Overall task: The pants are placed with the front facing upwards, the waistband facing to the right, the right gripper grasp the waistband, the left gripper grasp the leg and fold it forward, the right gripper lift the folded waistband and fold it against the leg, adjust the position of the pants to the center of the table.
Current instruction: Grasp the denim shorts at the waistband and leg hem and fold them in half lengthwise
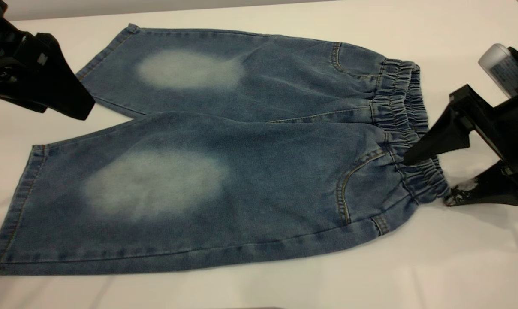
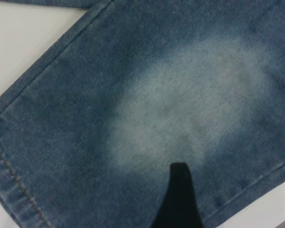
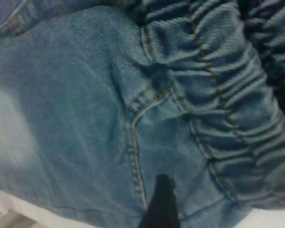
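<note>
The near corner of the hem (image 1: 6, 267) on the pants' near leg is the next spot that my left gripper needs to go to and close on.
The blue denim pants (image 1: 224, 171) lie flat, front up, legs to the left, on the white table (image 1: 456, 266). Their ruched waistband (image 1: 402, 116) is at the right. My right gripper (image 1: 428, 180) is open at the waistband's near end. One finger (image 1: 435, 139) rests over the elastic and the white-scuffed finger (image 1: 477, 193) sits on the table just beside it. In the right wrist view a finger (image 3: 160, 204) points at the curved pocket (image 3: 133, 142). My left gripper (image 1: 66, 109) hovers open above the near leg. Its finger (image 2: 179, 199) shows over a faded patch (image 2: 194, 99).
The pants spread across most of the table's width. Bare white table shows in front of them and to the right beyond the waistband. The near leg's hem (image 1: 16, 210) reaches almost to the left edge of the exterior view.
</note>
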{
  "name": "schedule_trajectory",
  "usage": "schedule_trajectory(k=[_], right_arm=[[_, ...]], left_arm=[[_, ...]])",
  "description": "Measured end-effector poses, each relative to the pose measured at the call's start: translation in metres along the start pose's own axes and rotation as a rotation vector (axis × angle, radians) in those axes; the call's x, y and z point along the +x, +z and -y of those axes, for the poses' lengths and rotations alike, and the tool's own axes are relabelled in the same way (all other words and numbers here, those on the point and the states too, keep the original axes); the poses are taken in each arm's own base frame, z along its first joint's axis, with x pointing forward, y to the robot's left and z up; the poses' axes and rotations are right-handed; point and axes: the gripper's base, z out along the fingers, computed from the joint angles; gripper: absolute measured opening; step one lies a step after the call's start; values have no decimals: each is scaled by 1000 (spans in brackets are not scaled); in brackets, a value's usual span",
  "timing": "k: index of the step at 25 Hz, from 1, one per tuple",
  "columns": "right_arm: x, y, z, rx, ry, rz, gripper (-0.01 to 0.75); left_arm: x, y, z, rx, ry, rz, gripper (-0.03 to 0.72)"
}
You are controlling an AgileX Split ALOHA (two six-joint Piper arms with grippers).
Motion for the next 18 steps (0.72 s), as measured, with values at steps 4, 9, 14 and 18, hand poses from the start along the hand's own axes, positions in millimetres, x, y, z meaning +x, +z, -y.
schedule_trajectory(k=[4, 9, 14, 18], right_arm=[[0, 5, 1, -41, 5, -20, 577], [1, 6, 0, -75, -50, -24, 577], [5, 7, -3, -115, -86, -64, 577], [6, 7, 2, -69, -109, -74, 576]], left_arm=[[-1, 0, 0, 0, 0, 2, 535], [-1, 0, 0, -1, 0, 3, 535], [-1, 0, 0, -1, 0, 3, 535], [-1, 0, 0, -1, 0, 3, 535]])
